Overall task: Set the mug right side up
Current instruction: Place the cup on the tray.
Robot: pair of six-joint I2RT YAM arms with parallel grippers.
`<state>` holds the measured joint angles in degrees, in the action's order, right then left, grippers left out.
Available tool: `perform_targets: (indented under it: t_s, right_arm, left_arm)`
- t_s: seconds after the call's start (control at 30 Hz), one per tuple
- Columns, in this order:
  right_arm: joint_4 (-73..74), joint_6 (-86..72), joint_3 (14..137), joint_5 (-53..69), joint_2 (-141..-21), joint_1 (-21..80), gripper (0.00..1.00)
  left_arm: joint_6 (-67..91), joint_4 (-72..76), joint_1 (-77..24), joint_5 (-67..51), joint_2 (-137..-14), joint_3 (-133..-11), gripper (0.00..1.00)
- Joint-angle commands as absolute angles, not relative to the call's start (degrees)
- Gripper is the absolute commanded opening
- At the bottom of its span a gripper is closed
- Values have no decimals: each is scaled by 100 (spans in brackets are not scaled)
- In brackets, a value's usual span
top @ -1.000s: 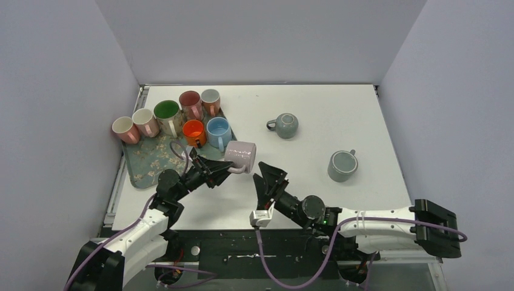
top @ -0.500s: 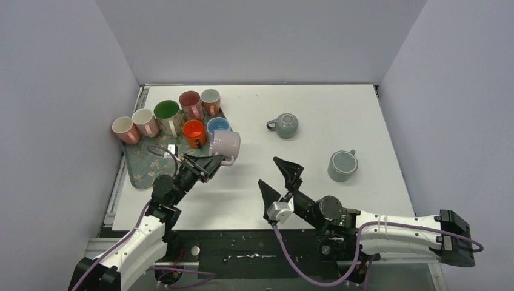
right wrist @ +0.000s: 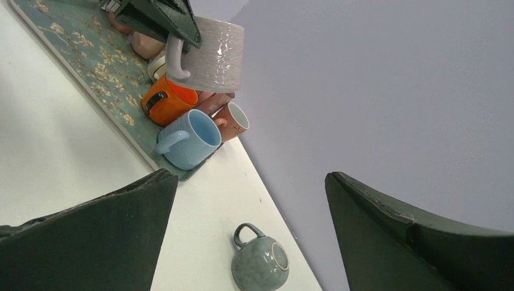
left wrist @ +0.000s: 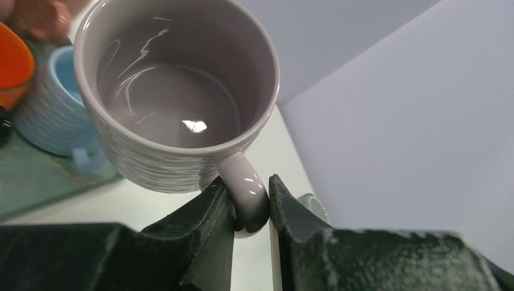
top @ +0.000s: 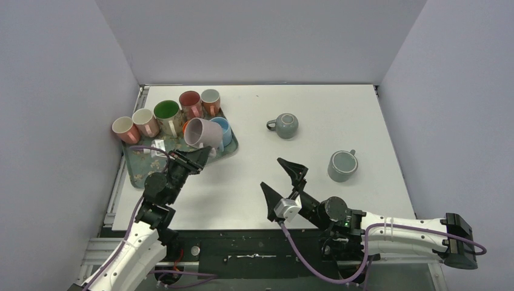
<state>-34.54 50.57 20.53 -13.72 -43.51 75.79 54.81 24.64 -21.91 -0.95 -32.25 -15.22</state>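
Observation:
The robot's left gripper should set the pale pink ribbed mug down on the tray (top: 179,148) next to the orange mug.
My left gripper (top: 203,153) is shut on the handle of a pale pink ribbed mug (top: 199,132) and holds it in the air over the right part of the tray, tilted. In the left wrist view the mug (left wrist: 176,103) shows its empty inside, and both fingers of the gripper (left wrist: 250,194) pinch the handle. A grey-green round mug (top: 285,125) stands upside down on the white table, handle to the left; the right wrist view shows its base (right wrist: 259,264). My right gripper (top: 270,171) is open and empty, high over the near middle of the table.
A patterned green tray (top: 140,167) at the left holds several upright mugs, among them a blue one (top: 223,130) and a green-lined one (top: 166,113). A grey mug (top: 342,165) stands upright at the right. Grey walls enclose the table.
My left gripper has carried the pink mug left and back, from over the table to over the tray. My right arm has moved a little to the right.

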Motion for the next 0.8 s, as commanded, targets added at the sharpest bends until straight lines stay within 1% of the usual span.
perform_targets:
  t_s: [0.0,0.2,0.23,0.3,0.4,0.6,0.77]
  right_arm:
    - [-3420,4709,2134,-1415,-4077,7559,100]
    - [-3248,4569,2137,-1377,-3822,7561,100]
    - [-3223,4544,2127,-1372,-3790,7563,100]
    - [-3217,4519,2093,-1392,-3735,7560,100]
    - [-3176,4471,2068,-1440,-3663,7564,100]
    - [-3030,4366,2036,-1433,-3399,7559,100]
    - [-2963,4346,1987,-1430,-3231,7559,100]
  left_arm:
    - [3876,2530,-2153,654,-2856,-2306,0]
    - [2957,1855,-2153,1659,-2681,-2495,0]
    - [2860,1554,-2153,1847,-2692,-2575,0]
    - [2893,1066,-2153,2391,-2777,-2681,0]
    - [2897,824,-2153,2970,-2887,-2614,0]
    - [2887,867,-2147,3856,-3173,-2362,0]
    - [2996,1280,-2079,3897,-3625,-2033,0]
